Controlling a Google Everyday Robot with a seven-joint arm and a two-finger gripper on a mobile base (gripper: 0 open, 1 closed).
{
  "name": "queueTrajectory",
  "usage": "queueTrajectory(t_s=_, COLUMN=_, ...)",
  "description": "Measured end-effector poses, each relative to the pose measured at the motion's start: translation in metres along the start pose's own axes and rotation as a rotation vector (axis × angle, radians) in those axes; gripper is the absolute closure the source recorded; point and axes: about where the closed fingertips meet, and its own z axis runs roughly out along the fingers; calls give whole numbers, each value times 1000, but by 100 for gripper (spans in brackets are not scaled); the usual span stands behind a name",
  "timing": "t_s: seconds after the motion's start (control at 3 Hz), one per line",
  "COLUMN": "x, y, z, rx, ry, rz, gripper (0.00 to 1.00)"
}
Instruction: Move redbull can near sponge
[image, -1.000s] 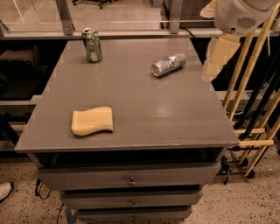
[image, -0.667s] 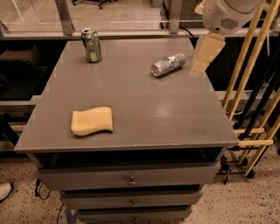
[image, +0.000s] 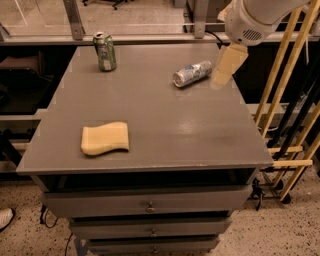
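The redbull can is lying on its side, and my gripper will go to it next and close around the middle of its body (image: 193, 73).
The redbull can (image: 192, 73) lies on its side on the grey table (image: 165, 125), at the back right, its shiny top facing front-left. The pale-yellow sponge (image: 105, 138) lies flat at the front left, far from the can. My gripper (image: 224, 70) hangs from the white arm at the upper right, just right of the can and a little above the table. Its cream fingers (image: 227, 64) point down toward the table beside the can, not around it.
A green-and-white can (image: 105, 51) stands upright at the table's back left. Drawers (image: 150, 206) sit below the tabletop. Wooden poles (image: 282, 75) lean at the right of the table. A rail runs behind the back edge.
The arm and gripper have moved left and down, from beyond the table's right edge to just beside the redbull can. The cans and sponge have not moved.
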Motion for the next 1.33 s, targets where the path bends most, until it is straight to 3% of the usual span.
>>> queueTrajectory(t_s=0.67, x=18, y=-23, z=78, rx=-14, ry=9, rz=-21, gripper=0)
queueTrajectory(t_s=1.33, x=35, y=-41, z=140, rx=-30, ry=68, rz=14, gripper=0)
